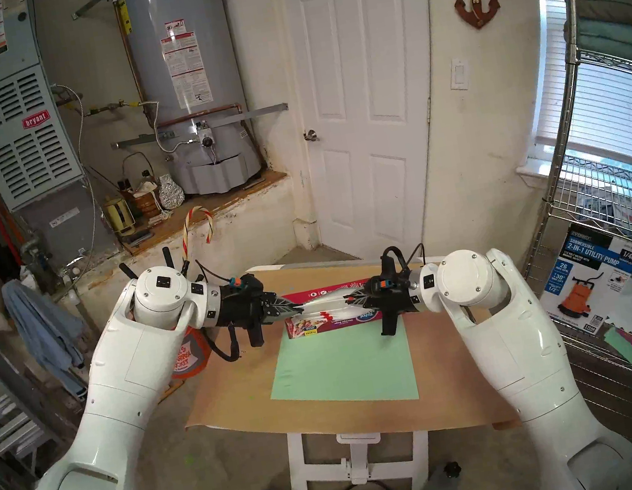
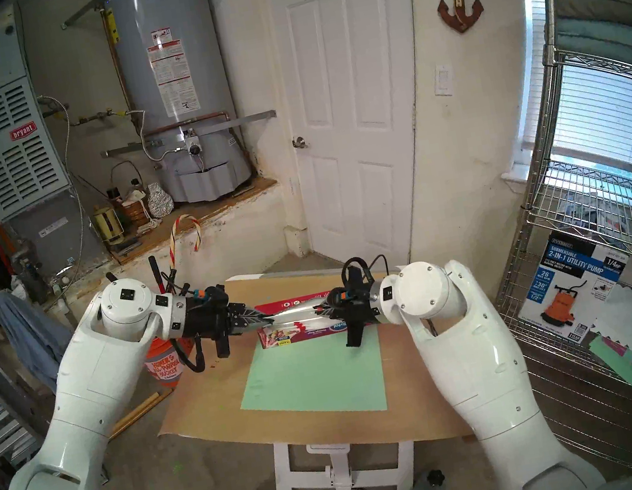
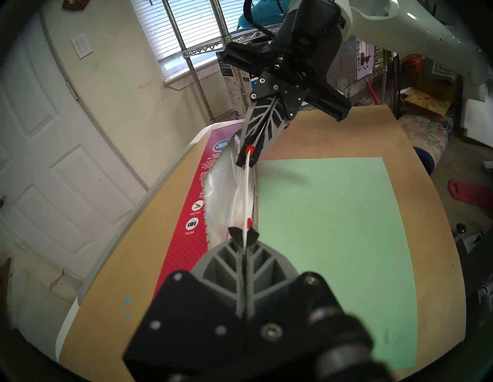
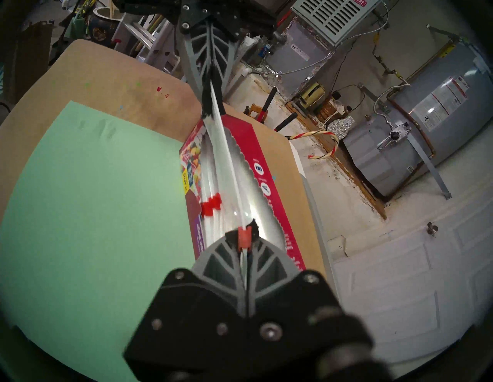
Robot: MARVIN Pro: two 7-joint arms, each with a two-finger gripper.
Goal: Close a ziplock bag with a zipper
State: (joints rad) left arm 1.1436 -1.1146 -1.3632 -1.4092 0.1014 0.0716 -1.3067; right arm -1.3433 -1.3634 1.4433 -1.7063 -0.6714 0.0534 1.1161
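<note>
I should pull my right gripper, still shut, off the red-marked end of the bag and open it only past the red box's end (image 1: 396, 296) nearest the wire shelf.
The clear ziplock bag (image 1: 326, 304) (image 2: 299, 311) is stretched taut in the air between both grippers, just above an open red box. Its white zipper (image 3: 246, 192) (image 4: 226, 165) runs straight from one gripper to the other. My left gripper (image 1: 300, 307) (image 3: 244, 236) (image 4: 209, 109) is shut on the zipper strip at the bag's left end. My right gripper (image 1: 347, 298) (image 3: 246, 157) (image 4: 244, 234) is shut at the right end, with the small red slider (image 4: 244, 238) (image 3: 249, 148) pinched between its fingertips. The bag's body hangs down into the box.
The red box (image 1: 320, 327) (image 3: 184, 240) (image 4: 256, 149) lies across the far side of the brown-papered table (image 1: 240, 397) and holds more bags with red sliders (image 4: 210, 205). A green sheet (image 1: 342, 363) lies in front of it. A wire shelf (image 1: 618, 271) stands to the right.
</note>
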